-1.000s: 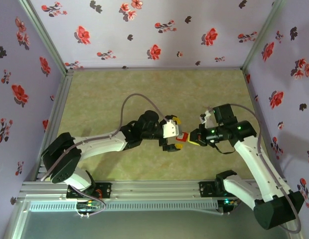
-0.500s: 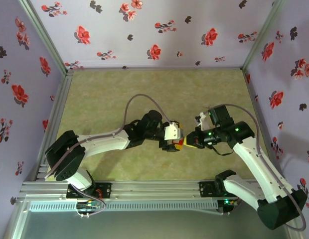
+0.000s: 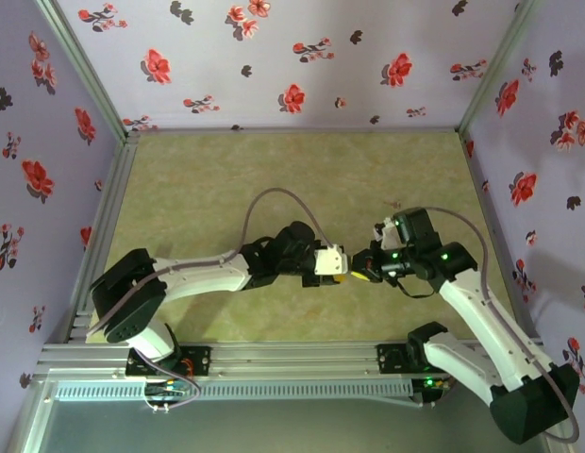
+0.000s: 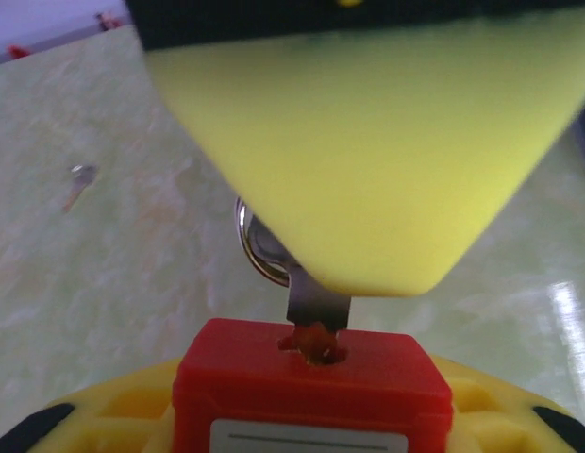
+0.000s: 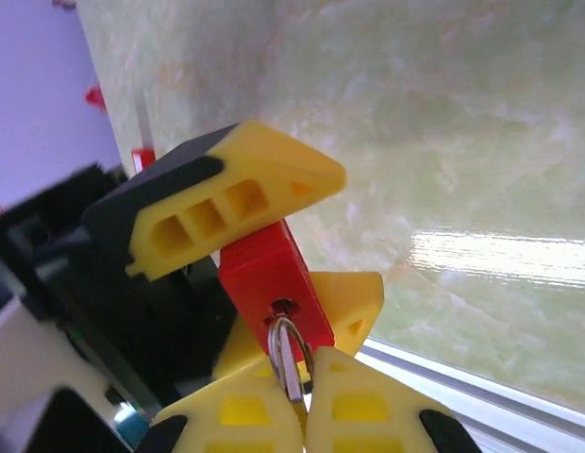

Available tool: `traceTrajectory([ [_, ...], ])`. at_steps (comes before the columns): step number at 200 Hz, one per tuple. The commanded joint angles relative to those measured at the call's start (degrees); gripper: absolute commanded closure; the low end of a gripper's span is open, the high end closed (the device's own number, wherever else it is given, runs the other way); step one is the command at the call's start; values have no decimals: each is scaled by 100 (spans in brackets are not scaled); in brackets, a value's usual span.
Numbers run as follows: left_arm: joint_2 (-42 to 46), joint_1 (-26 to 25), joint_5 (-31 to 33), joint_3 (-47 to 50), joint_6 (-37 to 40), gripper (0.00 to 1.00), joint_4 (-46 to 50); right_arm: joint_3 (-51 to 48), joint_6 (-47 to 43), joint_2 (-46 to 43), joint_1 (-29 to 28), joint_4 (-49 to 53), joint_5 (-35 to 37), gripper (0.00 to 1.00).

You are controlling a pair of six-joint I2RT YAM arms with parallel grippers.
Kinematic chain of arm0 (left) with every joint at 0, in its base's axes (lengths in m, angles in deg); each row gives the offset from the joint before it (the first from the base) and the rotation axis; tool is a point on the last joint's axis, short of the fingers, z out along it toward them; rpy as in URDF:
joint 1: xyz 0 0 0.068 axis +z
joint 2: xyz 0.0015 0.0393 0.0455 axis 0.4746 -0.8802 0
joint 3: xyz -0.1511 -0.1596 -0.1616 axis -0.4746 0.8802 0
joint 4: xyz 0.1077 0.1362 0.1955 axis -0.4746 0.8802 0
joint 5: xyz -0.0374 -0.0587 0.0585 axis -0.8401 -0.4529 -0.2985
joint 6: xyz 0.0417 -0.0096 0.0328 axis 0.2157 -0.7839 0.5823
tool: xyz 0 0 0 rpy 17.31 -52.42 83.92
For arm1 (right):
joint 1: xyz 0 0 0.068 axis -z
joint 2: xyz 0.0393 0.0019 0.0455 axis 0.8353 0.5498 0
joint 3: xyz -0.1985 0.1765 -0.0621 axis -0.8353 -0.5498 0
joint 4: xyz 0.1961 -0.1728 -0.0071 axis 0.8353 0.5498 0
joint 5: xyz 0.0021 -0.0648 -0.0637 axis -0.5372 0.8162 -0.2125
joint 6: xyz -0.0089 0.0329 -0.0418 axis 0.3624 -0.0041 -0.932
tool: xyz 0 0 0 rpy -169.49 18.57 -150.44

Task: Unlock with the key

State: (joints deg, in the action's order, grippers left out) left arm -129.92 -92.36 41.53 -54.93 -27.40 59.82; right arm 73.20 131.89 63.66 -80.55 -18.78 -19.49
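Observation:
My right gripper slants against the padlock with the key in the keyhole, so next I open, line up square and pinch the key's head [image 4: 265, 243] before turning.
The red padlock [image 4: 311, 382] sits between the yellow fingers [image 4: 104, 420] of my left gripper [image 4: 311, 425], which is shut on its body. In the right wrist view the padlock [image 5: 269, 274] is pinched between those fingers above and below. My right gripper [image 5: 307, 382] is shut on the key [image 5: 291, 363], a thin metal blade with a wire ring. The key [image 4: 318, 300] has its tip in the keyhole on the padlock's end face. From above, the left gripper [image 3: 334, 266] and right gripper [image 3: 359, 270] meet nose to nose above the mat's near middle.
A small metal piece [image 4: 78, 181] lies loose on the green mat [image 3: 226, 179], off to one side of the grippers. Flowered walls enclose the mat on three sides. An aluminium rail [image 3: 274, 357] runs along the near edge.
My left gripper has moved right and its jaws have closed round the padlock. The right gripper, still on the key, has drifted slightly left and down to meet it.

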Motion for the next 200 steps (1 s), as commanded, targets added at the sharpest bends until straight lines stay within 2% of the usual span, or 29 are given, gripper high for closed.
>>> traceTrajectory([
  [1,-340,-585,1593,-96,502,100,-1651,-268,1939,-86,-111,-1965,-457,100],
  [10,-445,-654,1863,-109,601,100,-1882,-325,2203,-125,-115,-2087,-368,100],
  [21,-483,-702,1861,-98,569,100,-2073,-416,2531,-206,-124,-2279,-254,100],
  [34,-421,-753,1587,-77,481,100,-2221,-535,2795,-270,-137,-2479,-197,100],
  [55,-280,-810,990,-91,376,100,-2183,-625,2723,-279,-133,-2444,-178,100],
  [67,-142,-607,-34,-339,-110,100,-1325,-389,1909,-238,-78,-2011,-255,100],
  [82,-95,-357,-1248,-793,-720,100,-280,248,-103,17,-30,-514,-163,100],
  [97,-14,-288,-1869,-1010,-887,100,343,716,-1766,302,-31,774,48,100],
  [107,40,-272,-2149,-1190,-872,100,796,828,-2420,427,-28,1225,125,100],
  [121,64,-261,-2385,-1458,-848,100,1292,817,-2756,505,-18,1178,-125,100],
  [141,112,-281,-2420,-1553,-927,100,1240,501,-2215,476,-45,138,-793,100],
  [161,87,-285,-2274,-1601,-886,100,1285,634,-2283,397,26,235,-506,100],
  [171,78,-281,-2139,-1590,-859,100,1333,784,-2265,359,147,469,-333,81],
  [179,65,-269,-2082,-1566,-791,100,1426,886,-2226,320,274,638,-281,69],
  [183,62,-255,-2063,-1544,-767,100,1475,936,-2196,280,385,741,-284,56],
  [186,60,-247,-2061,-1541,-756,100,1511,967,-2158,250,446,797,-277,51],
  [200,34,-202,-2026,-1513,-657,100,1745,1017,-2023,106,694,1027,-279,41],
])
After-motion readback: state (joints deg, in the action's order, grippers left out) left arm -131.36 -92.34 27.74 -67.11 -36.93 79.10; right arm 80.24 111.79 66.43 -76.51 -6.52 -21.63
